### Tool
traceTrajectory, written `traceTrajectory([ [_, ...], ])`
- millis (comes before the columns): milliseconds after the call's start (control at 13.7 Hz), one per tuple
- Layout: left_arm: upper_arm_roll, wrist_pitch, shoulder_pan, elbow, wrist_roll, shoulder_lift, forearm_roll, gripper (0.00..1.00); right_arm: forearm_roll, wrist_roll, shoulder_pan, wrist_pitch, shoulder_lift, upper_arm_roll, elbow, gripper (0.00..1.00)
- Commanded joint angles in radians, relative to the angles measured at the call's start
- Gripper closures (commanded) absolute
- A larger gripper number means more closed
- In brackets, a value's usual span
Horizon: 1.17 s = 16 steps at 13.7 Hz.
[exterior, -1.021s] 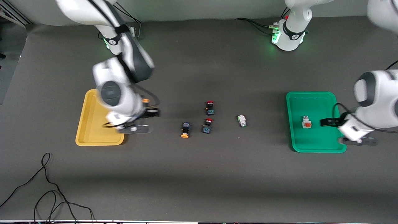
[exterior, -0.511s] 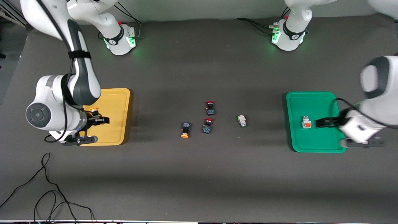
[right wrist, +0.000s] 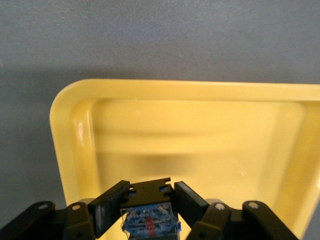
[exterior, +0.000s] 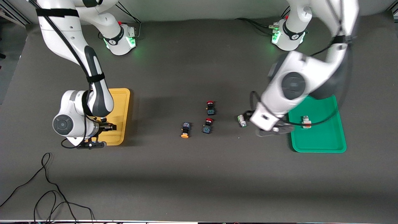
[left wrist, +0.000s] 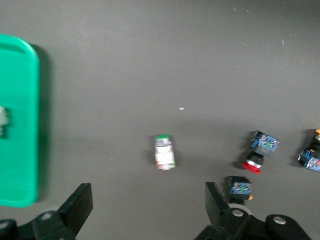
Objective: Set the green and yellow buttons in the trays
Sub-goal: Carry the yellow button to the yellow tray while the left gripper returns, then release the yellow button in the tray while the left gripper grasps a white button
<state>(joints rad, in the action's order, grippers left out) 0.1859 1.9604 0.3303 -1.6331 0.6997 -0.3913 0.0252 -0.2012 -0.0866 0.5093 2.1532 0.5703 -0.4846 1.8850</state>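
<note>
Next, I close my left gripper on the white button's square body (exterior: 241,119) (left wrist: 164,157), across its sides, beside the green tray, and leave the green cap free.
My right gripper (exterior: 107,127) hangs low over the yellow tray (exterior: 120,102), shut on a black-bodied button (right wrist: 150,212) whose cap is hidden; the tray (right wrist: 190,135) lies just below it. A second yellow-capped button (exterior: 185,130) lies on the table's middle. The white button with a green mark (exterior: 242,120) lies between it and the green tray (exterior: 323,138). My left gripper (exterior: 247,117) is open just beside that white button (left wrist: 164,152), with nothing between its fingers (left wrist: 80,204). A white button with an orange mark (exterior: 306,122) rests in the green tray.
Two black switches with red caps (exterior: 210,107) (exterior: 207,125) lie close together beside the yellow-capped one. Loose black cables (exterior: 49,189) trail near the front edge at the right arm's end.
The right arm carried its button from beside the yellow tray to over the tray. The left arm swung from over the green tray to the green-marked white button.
</note>
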Motion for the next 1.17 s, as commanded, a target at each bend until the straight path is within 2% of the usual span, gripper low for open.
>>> traceTrajectory([
  [0, -0.020, 0.150, 0.052, -0.098, 0.128, -0.050, 0.021, 0.00, -0.037, -0.012, 0.011, 0.050, 0.034, 0.000, 0.005, 1.00],
  [219, -0.020, 0.309, 0.070, -0.215, 0.156, -0.093, 0.045, 0.00, -0.044, -0.007, 0.012, 0.042, 0.037, 0.000, 0.005, 1.00],
  [292, -0.020, 0.348, 0.069, -0.243, 0.156, -0.106, 0.059, 0.00, -0.044, -0.007, 0.012, 0.039, 0.039, 0.001, 0.005, 0.87],
  [365, -0.020, 0.366, 0.069, -0.258, 0.156, -0.116, 0.062, 0.00, -0.044, -0.007, 0.011, 0.039, 0.039, 0.001, 0.003, 0.34],
  [438, -0.022, 0.374, 0.069, -0.263, 0.156, -0.130, 0.064, 0.00, -0.044, -0.007, 0.011, 0.037, 0.036, 0.001, 0.003, 0.07],
  [511, -0.022, 0.383, 0.069, -0.263, 0.156, -0.148, 0.064, 0.00, -0.044, -0.007, 0.009, 0.036, 0.030, 0.001, 0.005, 0.01],
  [584, -0.022, 0.397, 0.069, -0.263, 0.156, -0.164, 0.064, 0.01, -0.044, -0.007, 0.009, 0.025, 0.025, 0.001, 0.002, 0.00],
  [730, -0.020, 0.410, 0.070, -0.263, 0.156, -0.184, 0.064, 0.23, -0.046, -0.002, 0.012, -0.022, 0.005, 0.001, -0.013, 0.01],
  [948, -0.022, 0.410, 0.070, -0.263, 0.156, -0.193, 0.064, 0.45, -0.044, 0.011, 0.027, -0.142, -0.110, -0.003, -0.032, 0.00],
  [1094, -0.022, 0.405, 0.067, -0.260, 0.156, -0.190, 0.064, 0.75, -0.043, 0.028, 0.032, -0.186, -0.196, -0.005, -0.038, 0.00],
])
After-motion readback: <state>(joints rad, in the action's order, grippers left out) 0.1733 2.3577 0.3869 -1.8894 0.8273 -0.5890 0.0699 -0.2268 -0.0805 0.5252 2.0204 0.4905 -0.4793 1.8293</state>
